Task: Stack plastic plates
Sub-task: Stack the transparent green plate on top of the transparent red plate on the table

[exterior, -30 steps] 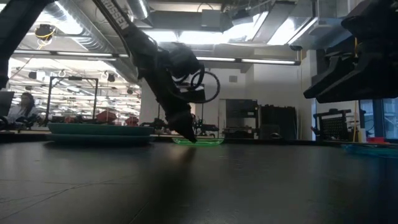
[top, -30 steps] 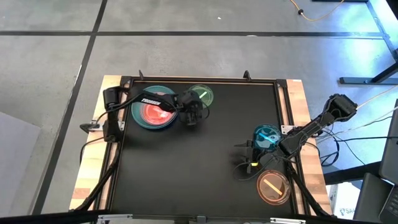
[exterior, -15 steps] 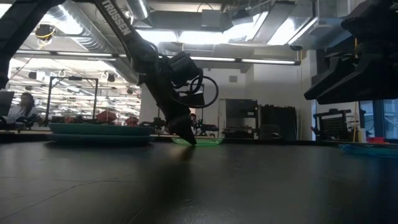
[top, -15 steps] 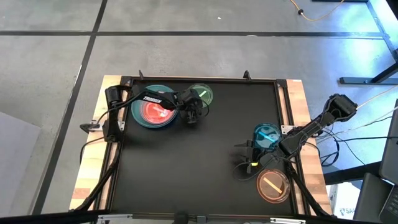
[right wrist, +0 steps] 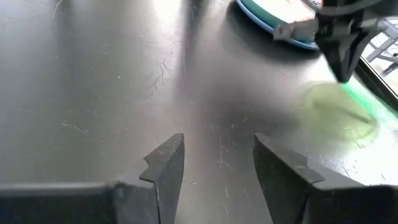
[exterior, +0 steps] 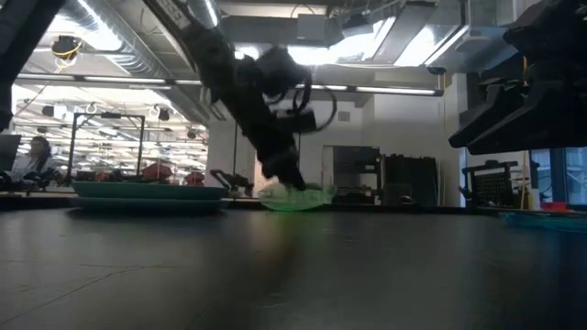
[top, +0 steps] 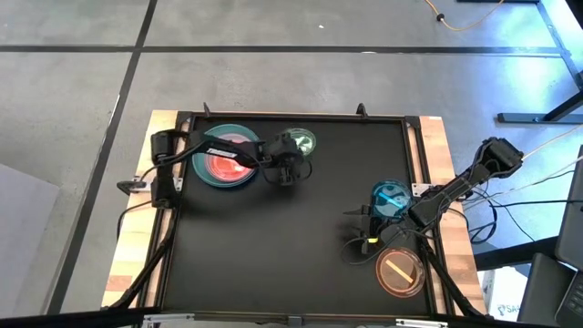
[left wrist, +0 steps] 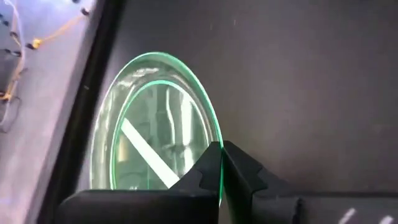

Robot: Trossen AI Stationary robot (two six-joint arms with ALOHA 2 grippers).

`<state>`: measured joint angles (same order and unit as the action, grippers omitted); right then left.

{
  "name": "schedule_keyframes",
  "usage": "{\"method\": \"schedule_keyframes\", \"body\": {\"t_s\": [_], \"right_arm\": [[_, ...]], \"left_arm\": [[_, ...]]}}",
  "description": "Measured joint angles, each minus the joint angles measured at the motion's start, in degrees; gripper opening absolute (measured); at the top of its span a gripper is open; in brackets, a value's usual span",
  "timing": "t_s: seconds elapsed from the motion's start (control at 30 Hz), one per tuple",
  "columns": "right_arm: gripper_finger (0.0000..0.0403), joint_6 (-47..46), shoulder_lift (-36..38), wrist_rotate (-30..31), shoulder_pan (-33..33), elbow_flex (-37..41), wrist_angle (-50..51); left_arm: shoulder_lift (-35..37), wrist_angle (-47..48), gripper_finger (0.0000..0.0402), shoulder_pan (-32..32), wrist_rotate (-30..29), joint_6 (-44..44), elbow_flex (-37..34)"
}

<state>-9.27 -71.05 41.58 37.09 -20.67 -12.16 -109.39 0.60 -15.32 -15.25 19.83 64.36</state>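
Note:
My left gripper has the green plate. It will let go of it inside the pink plate on top of the teal plates (top: 231,158).
A small translucent green plate (top: 299,141) with a pale stripe lies at the table's far middle. It also shows in the low view (exterior: 298,199) and the left wrist view (left wrist: 155,124). My left gripper (top: 291,161) is shut on its near rim. A stack of large teal plates with a pink plate on top (top: 224,158) stands to its left. My right gripper (right wrist: 217,155) hangs open and empty at the near right (top: 366,239), between a blue plate (top: 390,198) and an orange plate (top: 401,273). My left gripper pinches the green plate's rim (left wrist: 216,140) on its near side, one finger inside the plate and one outside. The fingers slant down from the table's left. The plate looks tipped, its held side raised and its far side on the table (exterior: 321,203).
The black table top has a raised frame with wooden borders (top: 437,146). Open black surface lies between the two arms in the middle of the table. Cables run along the left and right borders.
My left gripper has gone a little toward the table's right edge and up, on the green plate's rim. The plate, which lay flat, now stands tipped with its held side raised.

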Motion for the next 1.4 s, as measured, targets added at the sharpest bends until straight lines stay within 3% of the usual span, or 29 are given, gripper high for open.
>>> {"method": "schedule_keyframes", "body": {"t_s": [0.23, 0.5, 0.87, 1.17, 1.4], "right_arm": [[0.0184, -0.13, -0.02, 0.00, -0.01, 0.00, 0.30], [0.0184, -0.55, 0.00, 0.01, -0.01, -0.01, 0.36], [0.0184, -0.84, 0.00, 0.00, -0.01, -0.02, 0.70], [0.0184, -6.00, 0.00, -0.93, -0.01, -0.02, 0.28], [0.0184, -12.63, 0.00, -2.58, -0.01, -0.03, 0.33]], "left_arm": [[9.59, 9.72, 0.0005, 5.71, -6.94, -5.19, 0.08], [21.05, 24.93, 0.0006, 8.06, -8.68, -17.20, -2.32], [35.56, 31.00, 0.0006, 8.75, -11.49, -32.77, -20.07], [37.23, 28.63, 0.0014, 8.72, -12.51, -36.22, -28.62], [37.23, 28.02, 0.0090, 8.27, -8.44, -36.22, -29.09]]}}
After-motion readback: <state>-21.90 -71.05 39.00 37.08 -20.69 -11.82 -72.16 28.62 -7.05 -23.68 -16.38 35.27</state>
